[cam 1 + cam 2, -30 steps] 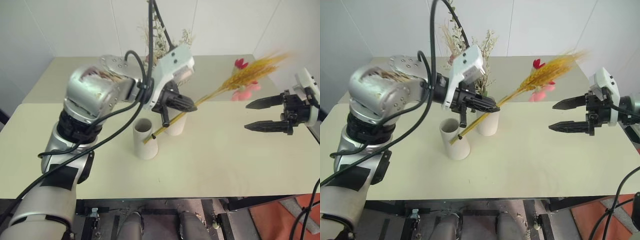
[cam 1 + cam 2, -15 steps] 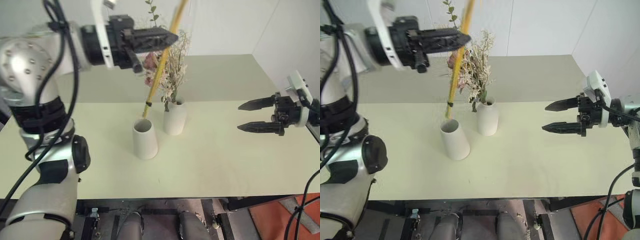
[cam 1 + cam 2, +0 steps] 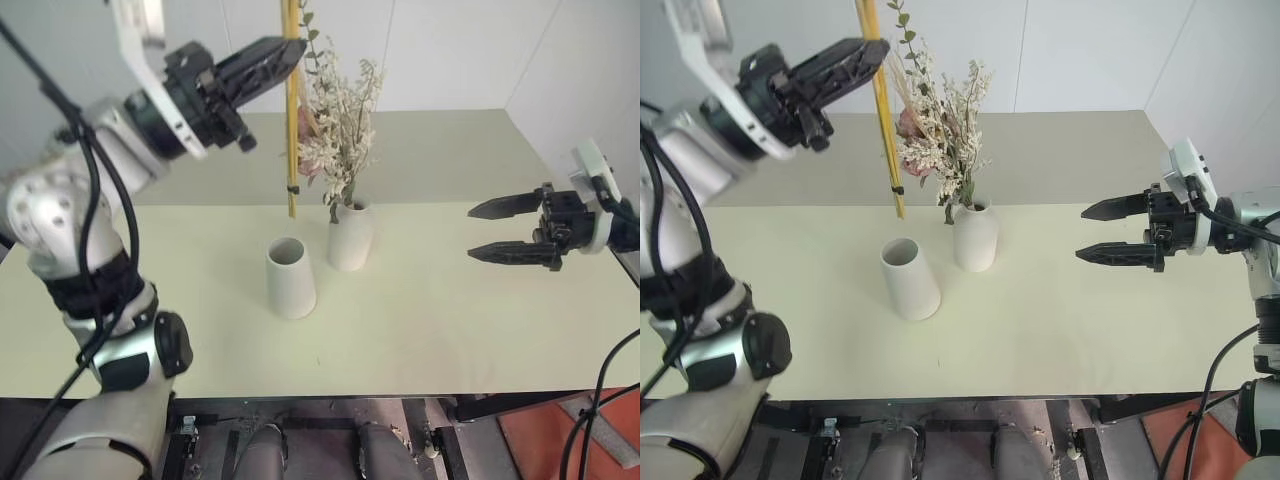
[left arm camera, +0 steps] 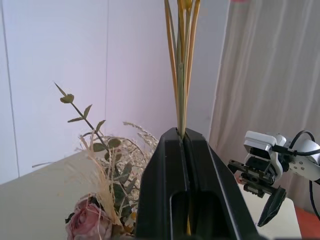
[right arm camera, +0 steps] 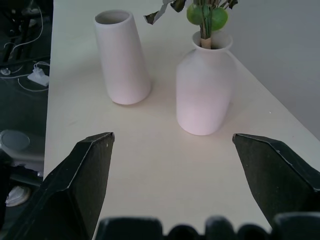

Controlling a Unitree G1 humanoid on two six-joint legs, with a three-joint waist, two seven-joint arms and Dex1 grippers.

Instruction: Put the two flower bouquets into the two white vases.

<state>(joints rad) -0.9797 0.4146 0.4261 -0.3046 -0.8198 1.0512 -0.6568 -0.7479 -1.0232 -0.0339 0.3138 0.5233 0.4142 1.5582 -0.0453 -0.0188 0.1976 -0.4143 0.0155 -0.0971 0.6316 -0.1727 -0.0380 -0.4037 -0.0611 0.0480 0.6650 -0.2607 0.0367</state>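
Next, the left gripper releases the yellow stalk bundle in the empty opening of the cone vase [image 3: 288,254].
My left gripper [image 3: 289,49] is raised at the upper left, shut on the slim bundle of yellow stalks [image 3: 292,130]. The bundle hangs upright, and its lower end is in the air just behind the tapered cone vase [image 3: 290,279]. The cone vase's mouth is empty. To its right, the bushy bouquet [image 3: 340,120] stands in the rounded narrow-necked vase [image 3: 350,238]. My right gripper [image 3: 472,232] hovers open at the table's right side, pointing toward both vases [image 5: 122,57], with nothing between its fingers. The stalks' flower heads are out of view above.
The pale table [image 3: 450,320] has a seam running across it behind the vases, and its right edge lies near my right arm. A white wall stands close behind. Floor and cables show past the front edge.
My left arm swung up and to the left, turning the yellow stalks from a slant across the vases to upright. The right gripper has stayed nearly in place, still open.
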